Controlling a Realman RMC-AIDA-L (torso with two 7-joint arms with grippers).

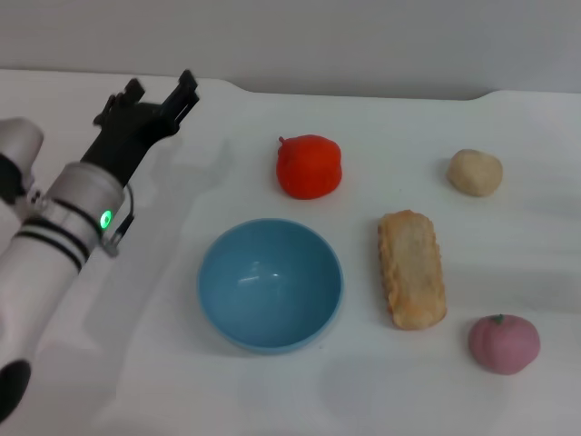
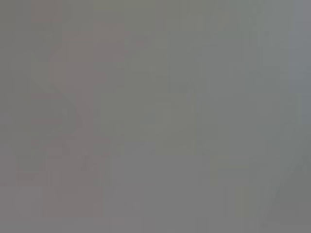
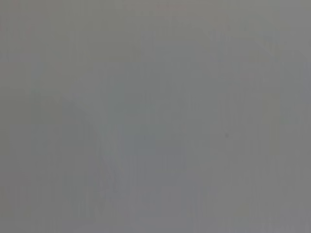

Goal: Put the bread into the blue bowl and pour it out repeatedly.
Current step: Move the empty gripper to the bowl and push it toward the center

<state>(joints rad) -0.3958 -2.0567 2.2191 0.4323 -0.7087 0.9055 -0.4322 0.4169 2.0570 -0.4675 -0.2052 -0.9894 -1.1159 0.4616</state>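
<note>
Next, my left gripper grips the blue bowl's rim (image 1: 214,244), facing away from the bread.
The blue bowl (image 1: 270,283) stands upright and empty near the middle of the white table. Just to its right lies the bread (image 1: 411,268), a flat golden-brown loaf, lengthwise on the table and a small gap away from the bowl. My left gripper (image 1: 162,94) hovers at the far left, well behind and to the left of the bowl, open with nothing between its black fingers. The right arm is out of the head view. Both wrist views show only a plain grey blur.
A red tomato-like object (image 1: 310,166) sits behind the bowl. A small beige ball (image 1: 474,172) rests at the back right. A pink round fruit (image 1: 504,342) lies at the front right, close to the bread's near end.
</note>
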